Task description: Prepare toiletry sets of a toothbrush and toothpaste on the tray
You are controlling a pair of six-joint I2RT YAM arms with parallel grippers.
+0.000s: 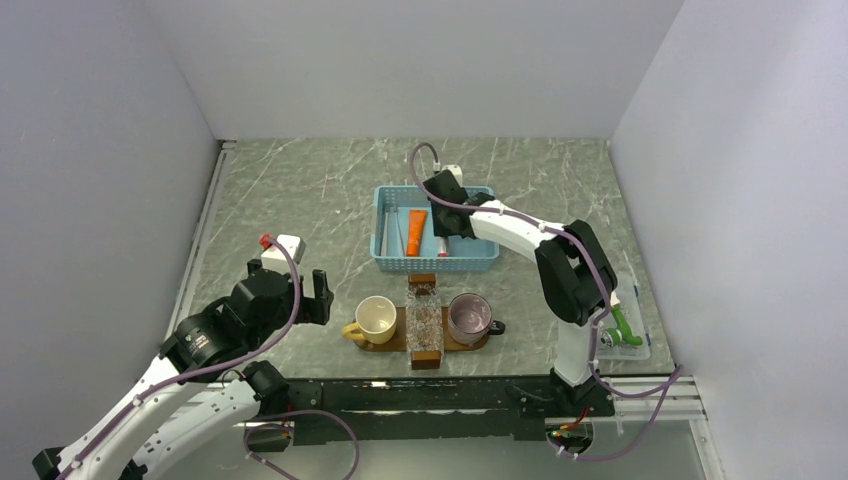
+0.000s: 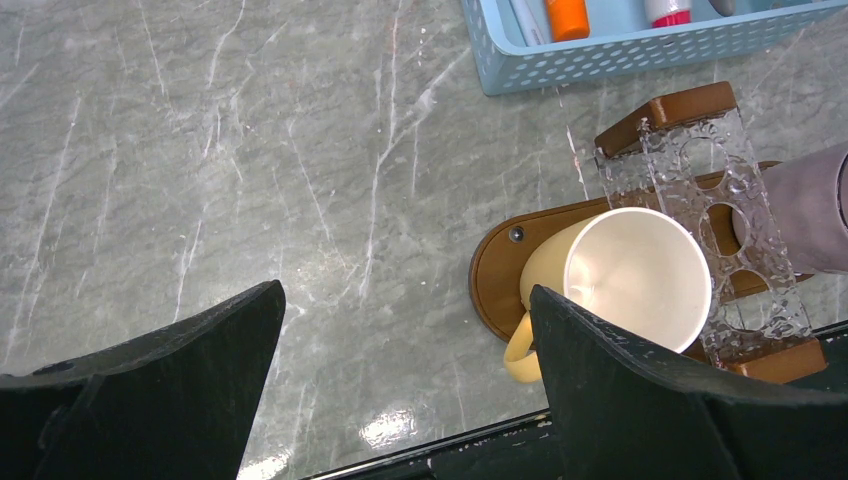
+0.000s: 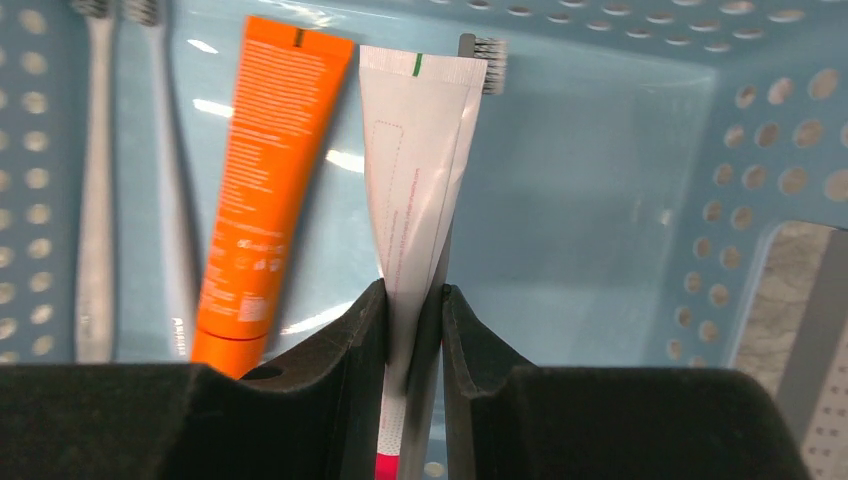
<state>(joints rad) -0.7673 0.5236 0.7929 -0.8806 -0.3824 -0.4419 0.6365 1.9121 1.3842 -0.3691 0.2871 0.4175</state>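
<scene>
I should open my right gripper's fingers, which pinch the grey toothbrush along with the white tube, and then take the white tube alone (image 3: 412, 220).
The dark-brown tray (image 1: 393, 345) lies near the front edge, also seen in the left wrist view (image 2: 497, 272). Behind it, the light-blue basket (image 1: 436, 263) holds an orange toothpaste tube (image 3: 265, 170), a white toothpaste tube (image 3: 420, 150) and two pale toothbrushes (image 3: 95, 200) along its left side. My right gripper (image 3: 413, 300) is down in the basket, shut on the white tube. A grey toothbrush with dark bristles (image 3: 485, 50) lies right against that tube. My left gripper (image 2: 405, 300) hangs open and empty over the table, left of the tray.
On the tray stand a yellow cup (image 1: 376, 318), a clear plastic holder with round holes (image 1: 424, 322) and a mauve cup (image 1: 468, 317). A small clear box with a green item (image 1: 622, 328) sits at the right by the right arm's base.
</scene>
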